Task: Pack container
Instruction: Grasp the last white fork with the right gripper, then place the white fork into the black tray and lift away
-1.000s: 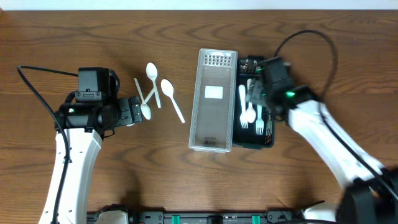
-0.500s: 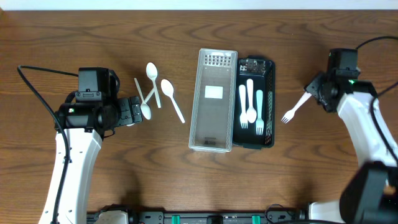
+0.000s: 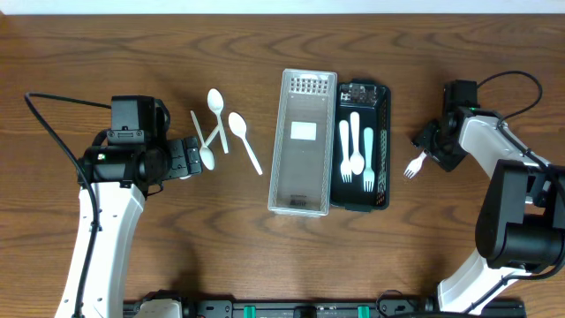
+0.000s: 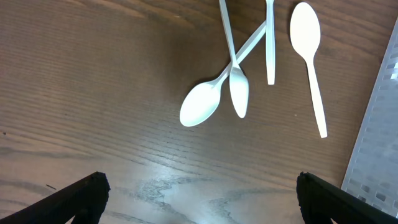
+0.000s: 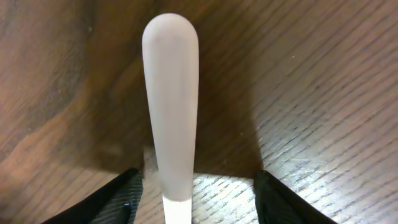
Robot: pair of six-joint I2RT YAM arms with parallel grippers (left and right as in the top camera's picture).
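Note:
The top spoon of the crossed pair is next, and my left gripper needs to go to it and close on the middle of its handle (image 3: 198, 129) (image 4: 228, 30).
A black tray (image 3: 385, 106) right of centre holds two plastic forks (image 3: 356, 146) and a spoon. A clear plastic container (image 3: 303, 185) lies beside it on its left. One white fork (image 3: 412, 165) lies on the table right of the tray. My right gripper (image 3: 427, 148) is open and straddles its handle (image 5: 170, 93); the fingers (image 5: 118, 199) stand apart from the handle on both sides. Several white spoons (image 3: 237, 125) lie left of the clear container. My left gripper (image 4: 199, 208) is open and empty, just short of the spoons (image 4: 200, 107).
The clear container's edge (image 4: 380, 118) shows at the right of the left wrist view. Both arms' cables loop over the wooden table (image 3: 265, 256) at its left and right sides.
My right arm has swung from over the black tray out to the right, then come down over the loose fork, which has shifted slightly right. The left arm has not moved.

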